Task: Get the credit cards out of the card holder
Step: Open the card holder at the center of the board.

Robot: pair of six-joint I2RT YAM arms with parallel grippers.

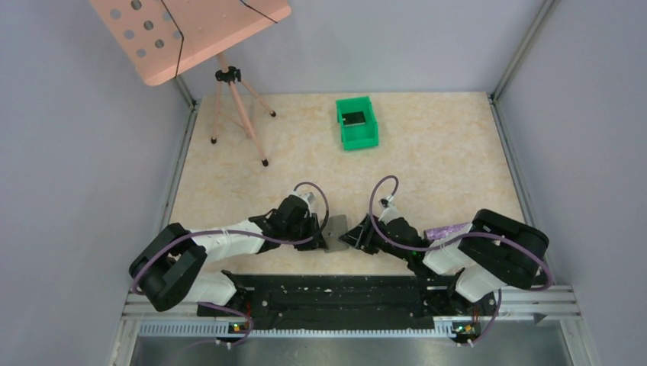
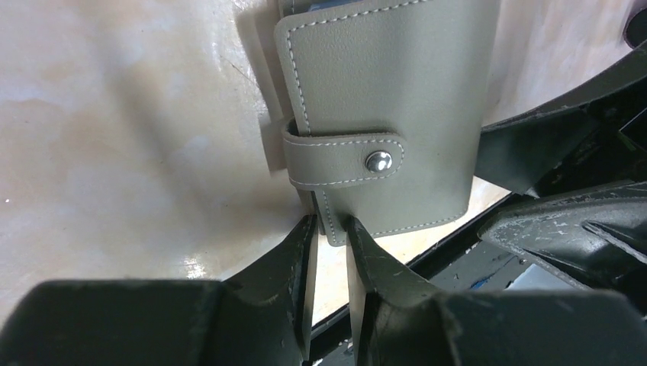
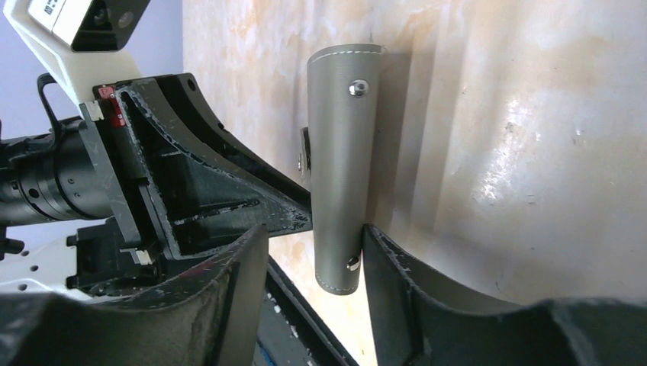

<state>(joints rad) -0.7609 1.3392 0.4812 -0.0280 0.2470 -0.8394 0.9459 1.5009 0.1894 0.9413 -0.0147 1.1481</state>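
Observation:
My left gripper will grip the strap's metal stud (image 2: 378, 161) and pull the strap open, as it is holding the card holder's lower corner below the snapped strap.
The grey card holder (image 1: 333, 231) is held off the table between my two grippers near the front edge. In the left wrist view it (image 2: 381, 99) shows its stitched face with the strap snapped shut by a metal stud. My left gripper (image 2: 330, 221) is shut on its lower edge beside the strap. In the right wrist view the card holder (image 3: 339, 152) is edge-on. My right gripper (image 3: 314, 229) is open around its lower end: one finger (image 3: 381, 259) touches it, the other stands apart. A blue card edge shows at the top of the holder in the left wrist view.
A green plastic bin (image 1: 357, 122) with a dark item inside stands at the back centre. A tripod (image 1: 236, 107) carrying a pink perforated board stands at the back left. A purple cylinder (image 1: 446, 230) lies by the right arm. The black rail (image 1: 336, 297) runs along the near edge.

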